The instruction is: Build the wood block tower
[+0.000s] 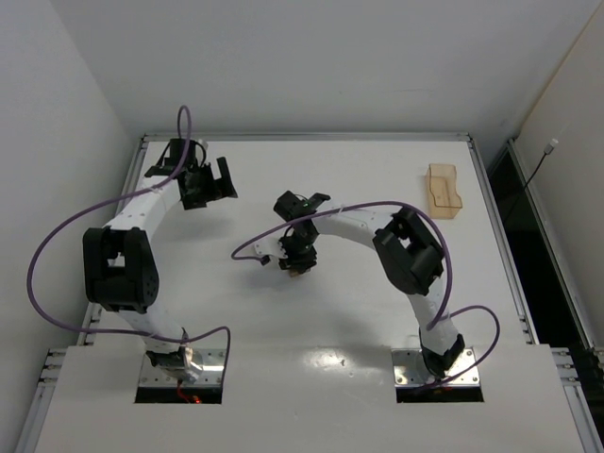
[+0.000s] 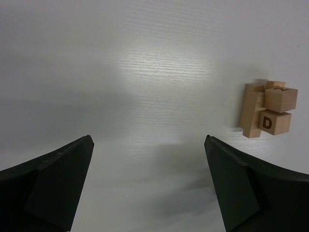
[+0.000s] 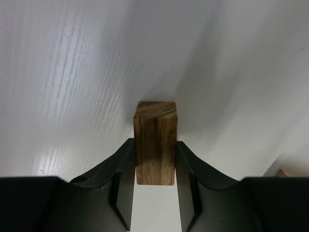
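Next, I set the dark brown wood block, now held just above the white table, on the light wood blocks (image 1: 305, 209) near the table's middle with my right gripper.
My right gripper (image 3: 155, 147) is shut on a dark brown wood block (image 3: 155, 126), held lying flat between both fingers just above the white table. In the top view this gripper (image 1: 296, 260) is near the table's middle, pointing down. A small stack of light wood blocks (image 2: 268, 109), one marked "D", stands to the right in the left wrist view; it is mostly hidden by my right arm in the top view (image 1: 444, 191). My left gripper (image 2: 148, 141) is open and empty, at the far left in the top view (image 1: 213, 185), well apart from the stack.
The white table (image 1: 311, 321) has a metal frame edge all round. A sliver of light wood (image 3: 282, 172) shows at the lower right of the right wrist view. Purple cables loop beside both arms.
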Motion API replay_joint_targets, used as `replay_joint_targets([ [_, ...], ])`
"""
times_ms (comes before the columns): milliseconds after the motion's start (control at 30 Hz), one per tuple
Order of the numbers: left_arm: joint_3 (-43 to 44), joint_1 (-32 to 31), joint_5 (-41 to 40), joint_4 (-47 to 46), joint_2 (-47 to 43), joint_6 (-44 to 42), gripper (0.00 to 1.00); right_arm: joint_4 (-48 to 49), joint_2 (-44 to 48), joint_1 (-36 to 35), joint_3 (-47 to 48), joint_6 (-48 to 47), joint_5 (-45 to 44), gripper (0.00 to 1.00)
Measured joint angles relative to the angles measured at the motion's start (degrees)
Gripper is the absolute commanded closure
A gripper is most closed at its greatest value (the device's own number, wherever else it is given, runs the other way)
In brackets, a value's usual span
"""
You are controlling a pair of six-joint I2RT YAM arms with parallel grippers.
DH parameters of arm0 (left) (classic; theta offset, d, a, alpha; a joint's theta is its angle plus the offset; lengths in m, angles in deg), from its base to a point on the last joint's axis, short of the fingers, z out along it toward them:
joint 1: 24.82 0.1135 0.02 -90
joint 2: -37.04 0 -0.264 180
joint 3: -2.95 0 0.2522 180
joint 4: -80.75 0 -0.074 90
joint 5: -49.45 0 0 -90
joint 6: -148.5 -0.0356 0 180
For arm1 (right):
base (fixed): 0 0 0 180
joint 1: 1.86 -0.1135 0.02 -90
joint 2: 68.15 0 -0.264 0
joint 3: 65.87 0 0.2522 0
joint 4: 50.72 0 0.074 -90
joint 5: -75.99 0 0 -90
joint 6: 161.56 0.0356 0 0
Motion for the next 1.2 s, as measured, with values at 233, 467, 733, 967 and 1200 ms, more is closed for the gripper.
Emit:
replay_joint_targets([
  [233,-6.56,0.0,-2.19,-1.84,-5.46,1.9,0.0,-0.98,0.79,1.07,0.79,10.69,1.14,1.0],
  [467,-10.49,0.04,-6.62,-2.38,-13.27,3.13,0.0,2.05,7.02,5.97,7.37,31.17,1.51,1.0],
  [733,-10.49,0.37,-8.46,-3.23,-13.86,3.21,0.0,3.19,5.77,13.22,25.27,61.05,-12.39,1.0],
  [967,-10.19,0.37,-8.7,-3.08,-13.14,3.26,0.0,-2.23,1.55,13.14,28.94,79.47,-25.07,1.0],
  [1200,-9.4,0.37,-8.68,-3.06,-11.28,3.69,0.0,-8.33,-4.44,12.63,30.58,89.55,-28.5,1.0],
])
